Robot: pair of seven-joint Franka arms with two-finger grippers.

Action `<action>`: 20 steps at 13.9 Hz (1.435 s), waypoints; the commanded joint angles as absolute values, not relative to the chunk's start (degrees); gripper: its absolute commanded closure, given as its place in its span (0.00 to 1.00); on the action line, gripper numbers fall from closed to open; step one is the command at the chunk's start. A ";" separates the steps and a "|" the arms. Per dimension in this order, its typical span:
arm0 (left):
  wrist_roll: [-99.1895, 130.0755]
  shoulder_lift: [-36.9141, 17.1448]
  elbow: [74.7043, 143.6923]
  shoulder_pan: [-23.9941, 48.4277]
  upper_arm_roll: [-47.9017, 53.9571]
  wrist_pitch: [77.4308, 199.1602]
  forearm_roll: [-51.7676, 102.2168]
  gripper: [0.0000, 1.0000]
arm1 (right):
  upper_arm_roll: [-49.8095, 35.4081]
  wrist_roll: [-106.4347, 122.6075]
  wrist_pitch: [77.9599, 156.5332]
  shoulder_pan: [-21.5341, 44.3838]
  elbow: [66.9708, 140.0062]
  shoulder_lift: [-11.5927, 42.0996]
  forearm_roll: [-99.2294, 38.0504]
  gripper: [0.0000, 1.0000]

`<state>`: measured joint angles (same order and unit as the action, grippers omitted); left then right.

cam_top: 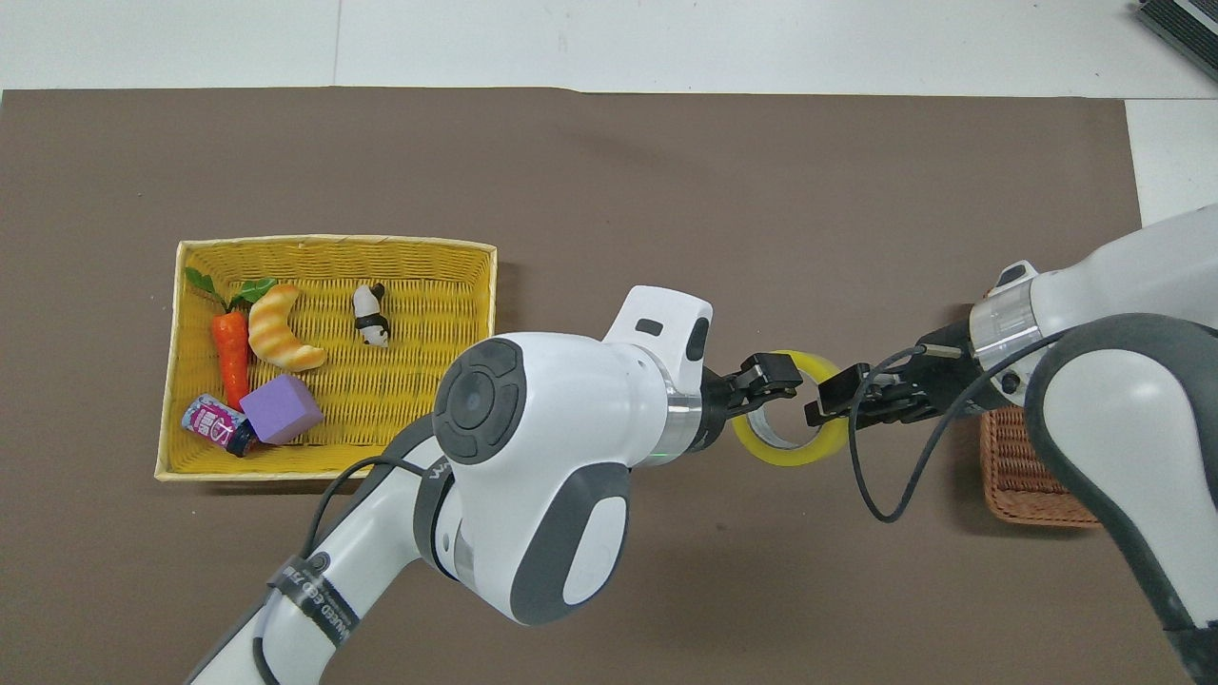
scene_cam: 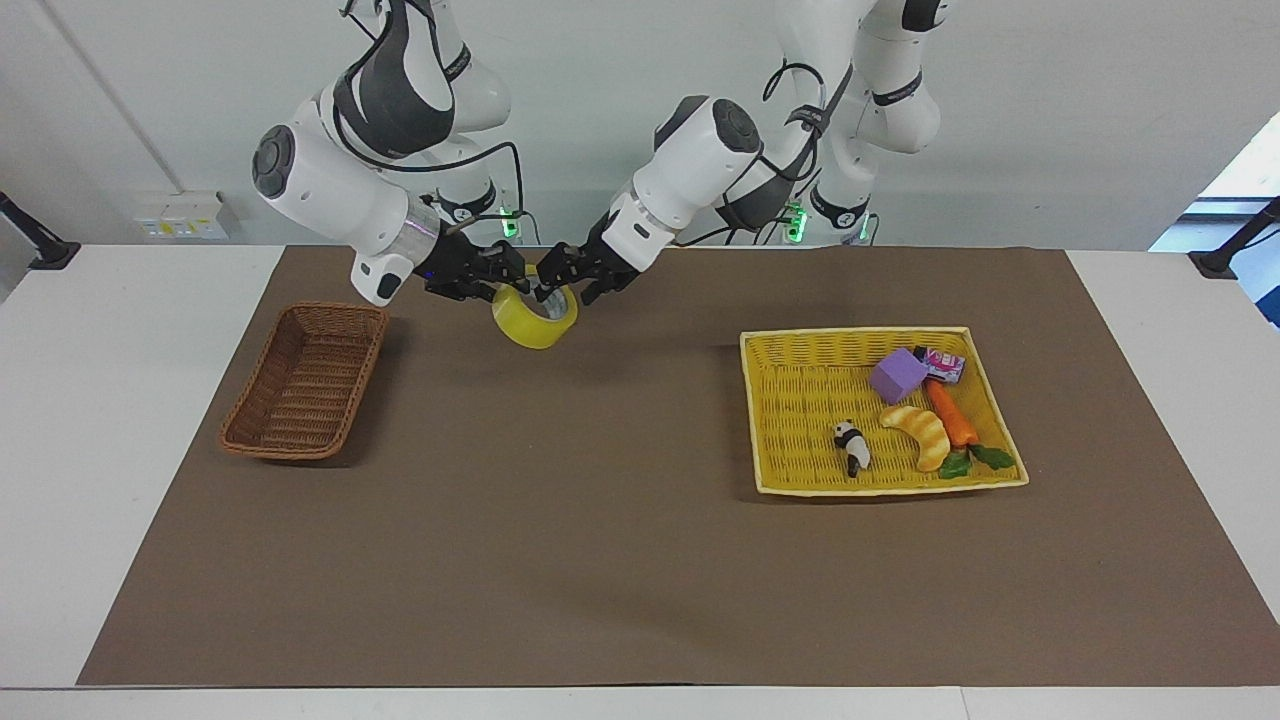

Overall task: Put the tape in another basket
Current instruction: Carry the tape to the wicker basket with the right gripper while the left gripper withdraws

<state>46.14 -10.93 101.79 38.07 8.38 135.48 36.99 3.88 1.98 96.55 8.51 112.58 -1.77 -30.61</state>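
Next, I let go of the yellow tape, still in the air over the mat, with my right gripper in the middle of the brown wicker basket (cam_top: pixel 1056 407), which is under the right arm.
The yellow tape (scene_cam: pixel 535 325) (cam_top: pixel 790 458) hangs in the air over the brown mat, tilted. My right gripper (scene_cam: pixel 505 281) (cam_top: pixel 826 405) is shut on the rim of the tape that faces the brown wicker basket (scene_cam: pixel 305 380) (cam_top: pixel 1032 476). My left gripper (scene_cam: pixel 568 283) (cam_top: pixel 761 388) is open at the tape's other rim, its fingers spread apart above the roll. The basket holds nothing and lies at the right arm's end of the table, partly hidden under the right arm in the overhead view.
A flat yellow woven tray (scene_cam: pixel 770 400) (cam_top: pixel 438 400) lies toward the left arm's end. It holds a carrot (scene_cam: pixel 950 415), a croissant (scene_cam: pixel 918 433), a purple block (scene_cam: pixel 897 375), a small can (scene_cam: pixel 942 364) and a panda figure (scene_cam: pixel 851 446).
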 commanded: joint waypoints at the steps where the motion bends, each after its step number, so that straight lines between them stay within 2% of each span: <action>1: 46.49 -6.43 102.13 32.72 7.91 127.03 37.44 0.00 | 3.78 1.58 96.68 7.30 112.33 -2.11 -28.05 1.00; 4: 46.32 -5.01 101.87 25.95 7.74 121.92 35.70 0.00 | 3.87 2.20 97.21 3.97 111.36 -1.32 -22.52 1.00; 7: 45.97 -5.10 99.50 20.23 7.82 119.28 26.74 0.00 | 3.87 3.51 101.15 -1.83 111.62 -1.05 -17.07 1.00; 12: 45.53 -5.19 98.00 12.67 7.82 111.72 16.18 0.00 | 3.87 16.23 102.57 -15.80 112.24 1.75 -15.12 1.00; 15: 41.16 -4.31 97.91 6.70 7.82 108.64 11.00 0.00 | 3.87 17.75 103.44 -19.32 113.38 3.06 -15.12 1.00; 20: 17.27 -3.69 95.02 -3.59 7.73 101.62 10.02 0.00 | 3.87 23.62 107.04 -23.37 115.91 5.27 -16.34 1.00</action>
